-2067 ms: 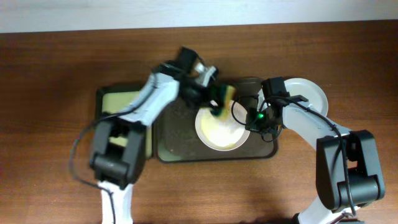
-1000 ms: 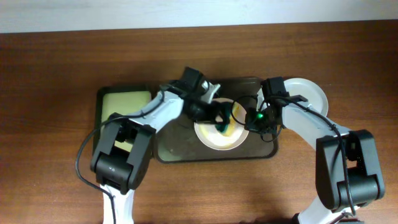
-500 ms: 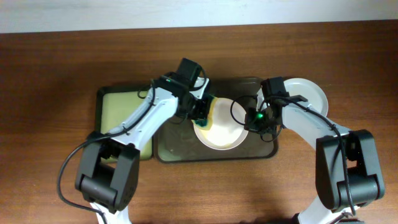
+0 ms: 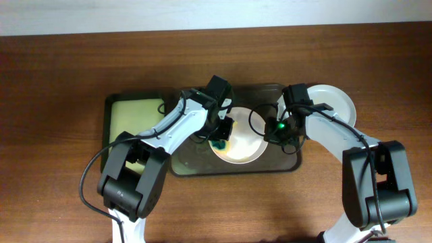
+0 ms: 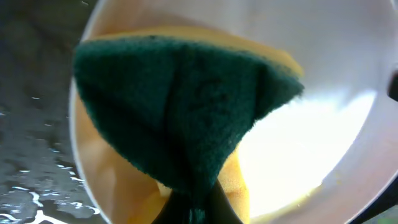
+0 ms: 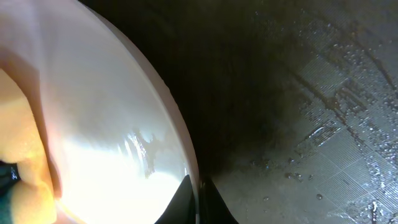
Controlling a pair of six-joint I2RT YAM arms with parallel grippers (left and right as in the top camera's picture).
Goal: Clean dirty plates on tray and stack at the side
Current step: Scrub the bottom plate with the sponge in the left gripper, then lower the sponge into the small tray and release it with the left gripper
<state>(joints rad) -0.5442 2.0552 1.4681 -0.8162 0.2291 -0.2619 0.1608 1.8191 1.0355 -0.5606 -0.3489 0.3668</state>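
Next, my left gripper lets go of the green and yellow sponge on the middle of the smaller tray's pale green inside (image 4: 138, 131).
A white plate (image 4: 243, 143) lies on the dark brown tray (image 4: 192, 158). My left gripper (image 4: 221, 135) is shut on a green and yellow sponge (image 5: 186, 112) and presses it onto the plate's left inside; the plate fills the left wrist view (image 5: 323, 124). My right gripper (image 4: 275, 128) is shut on the plate's right rim, which runs between its fingertips in the right wrist view (image 6: 180, 143). A second white plate (image 4: 337, 101) lies on the table to the right of the tray, partly under my right arm. A third plate is out of view.
A smaller black-rimmed tray with a pale green inside (image 4: 131, 115) sits to the left of the brown tray. The brown tray's floor (image 6: 323, 143) is wet with droplets. Wooden table (image 4: 61, 81) surrounds both trays.
My left gripper has swept the sponge back and forth over the plate, from the top rim to its middle, to the left rim, and now to the lower left. My right arm has held still.
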